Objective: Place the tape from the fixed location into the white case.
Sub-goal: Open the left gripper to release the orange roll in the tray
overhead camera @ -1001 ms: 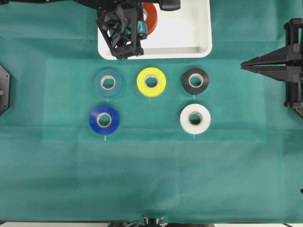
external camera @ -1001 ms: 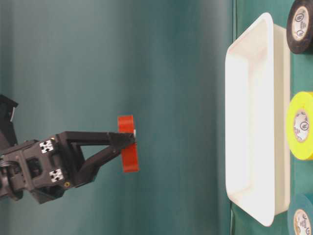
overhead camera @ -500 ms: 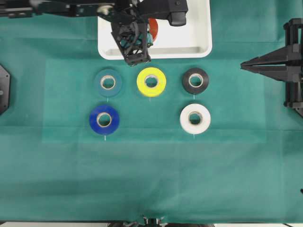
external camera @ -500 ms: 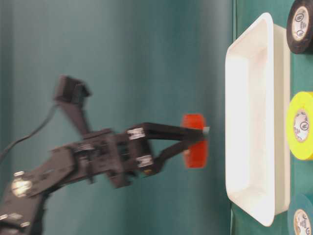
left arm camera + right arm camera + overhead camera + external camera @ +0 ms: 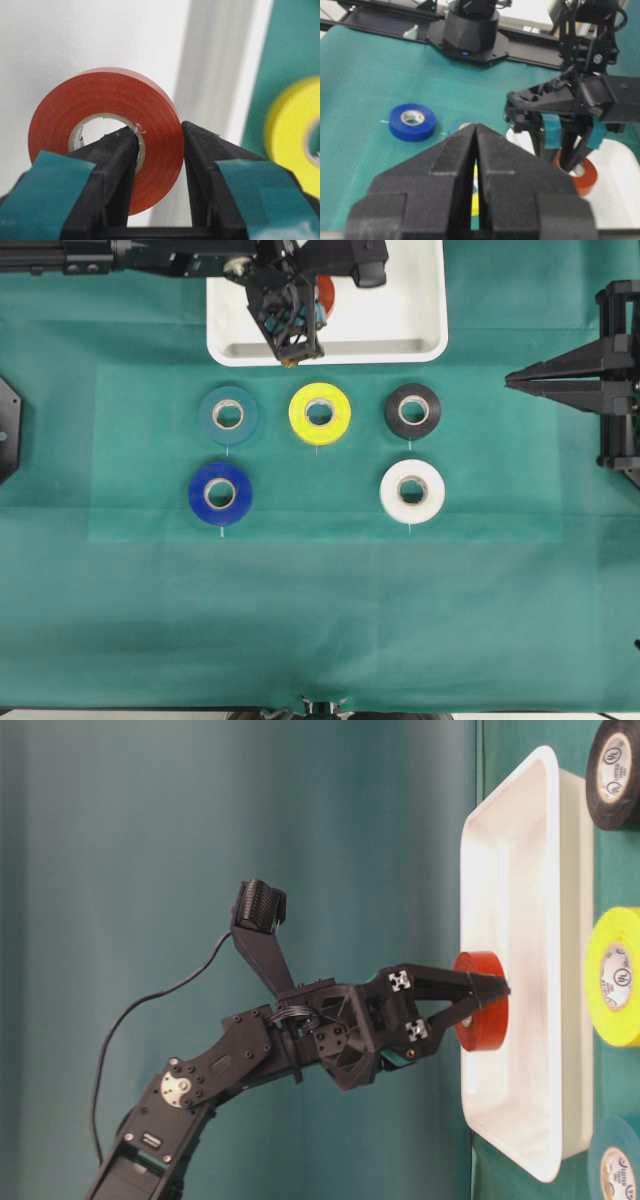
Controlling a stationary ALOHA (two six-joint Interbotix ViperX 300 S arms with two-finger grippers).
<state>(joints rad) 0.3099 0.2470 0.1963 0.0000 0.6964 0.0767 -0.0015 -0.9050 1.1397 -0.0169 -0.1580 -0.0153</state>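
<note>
My left gripper is going to let go of the orange-red tape, now hanging inside the case's rim, on the bottom of the white case, straight (image 5: 309, 298) (image 5: 102, 131) behind the yellow roll.
The orange-red tape (image 5: 323, 292) (image 5: 482, 1010) (image 5: 100, 95) (image 5: 581, 176) hangs level inside the rim of the white case (image 5: 400, 300) (image 5: 520, 870) (image 5: 75, 35), at its left half. I cannot tell whether it touches the case floor. My left gripper (image 5: 312, 298) (image 5: 500, 988) (image 5: 160, 131) is shut on the tape, one finger through the pale core and the other against the outer wall. My right gripper (image 5: 512, 380) (image 5: 476, 126) rests at the right edge of the cloth, shut and holding nothing.
Five rolls lie flat on the green cloth in front of the case: teal (image 5: 228, 415), yellow (image 5: 320, 412), black (image 5: 412, 410), dark blue (image 5: 220, 492) and white (image 5: 412, 490). The left arm stretches over the case's left half.
My left arm has come down from high above the table, carrying the tape down to the level of the case rim and into the case. The right arm has not moved.
</note>
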